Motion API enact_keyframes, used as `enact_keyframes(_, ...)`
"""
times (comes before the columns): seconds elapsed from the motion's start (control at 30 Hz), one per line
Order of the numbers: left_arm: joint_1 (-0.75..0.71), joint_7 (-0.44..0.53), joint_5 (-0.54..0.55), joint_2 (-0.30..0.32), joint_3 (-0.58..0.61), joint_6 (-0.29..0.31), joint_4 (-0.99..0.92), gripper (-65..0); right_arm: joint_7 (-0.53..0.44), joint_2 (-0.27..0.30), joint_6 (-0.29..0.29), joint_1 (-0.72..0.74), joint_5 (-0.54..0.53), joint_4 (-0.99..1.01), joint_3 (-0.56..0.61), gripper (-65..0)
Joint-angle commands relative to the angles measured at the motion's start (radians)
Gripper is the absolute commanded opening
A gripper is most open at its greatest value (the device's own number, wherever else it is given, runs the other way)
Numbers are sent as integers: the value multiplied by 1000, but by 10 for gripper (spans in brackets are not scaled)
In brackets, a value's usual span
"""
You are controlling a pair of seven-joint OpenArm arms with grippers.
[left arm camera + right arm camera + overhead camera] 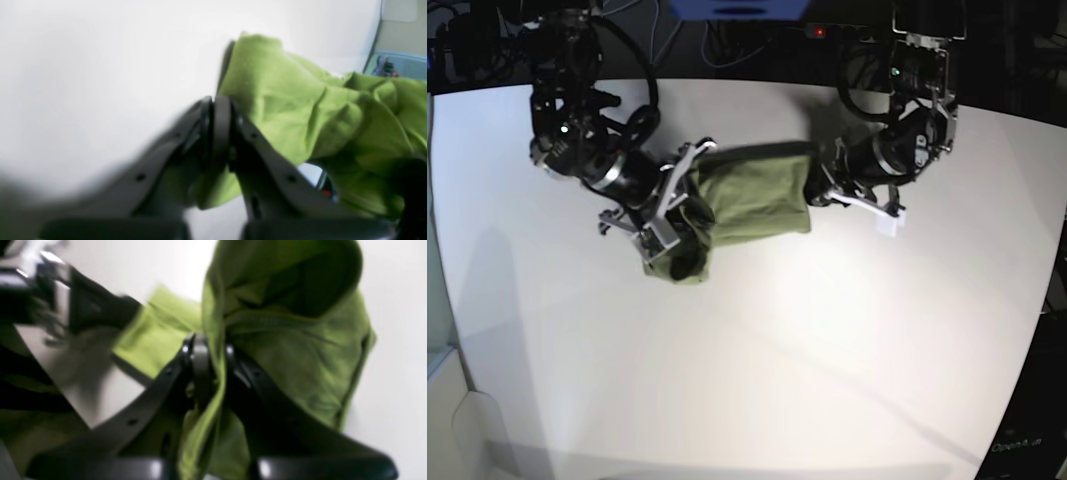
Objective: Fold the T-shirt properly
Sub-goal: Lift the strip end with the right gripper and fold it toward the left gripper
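My right gripper is to let go of its T-shirt fold on the shirt's other end (789, 187) (154, 330). It will do that just beside the fingers of my left gripper.
The olive-green T-shirt (752, 195) hangs bunched between my two grippers, just above the white table (757, 350). My right gripper (689, 205), on the base view's left, is shut on a fold of the shirt; in the right wrist view the cloth (300, 356) runs between its closed fingertips (208, 346). My left gripper (817, 190), on the base view's right, is shut on the shirt's other end; in the left wrist view the cloth (283, 100) spreads right from its closed tips (217, 103). A sleeve lump (682, 262) droops below the right gripper. A small white tag shows at the shirt's edge.
Cables and dark equipment (727, 30) line the table's far edge. The table's right edge (1042, 300) drops to dark floor. A pale blue object (400, 63) lies beyond the table edge in the left wrist view.
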State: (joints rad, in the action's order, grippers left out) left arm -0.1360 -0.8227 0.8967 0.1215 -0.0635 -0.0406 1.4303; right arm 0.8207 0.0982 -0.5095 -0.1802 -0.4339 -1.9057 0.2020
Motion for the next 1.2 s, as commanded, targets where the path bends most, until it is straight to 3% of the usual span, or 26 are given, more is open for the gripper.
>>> enact_keyframes(0.0, 2, -5, -20, 5, 0, -12, 0, -634, -19, -8, 18, 23, -13, -18, 21, -644)
enact_keyframes(0.23, 0, -5, -17, 23, 1, -12, 8, -634, -19, -24, 90, 64, -15, -15, 175, -644)
enact_keyframes(1.17, 8, -5, -7, 17, -2, -12, 8, -634, -22, -76, 91, 118, -10, 160, 299, -641)
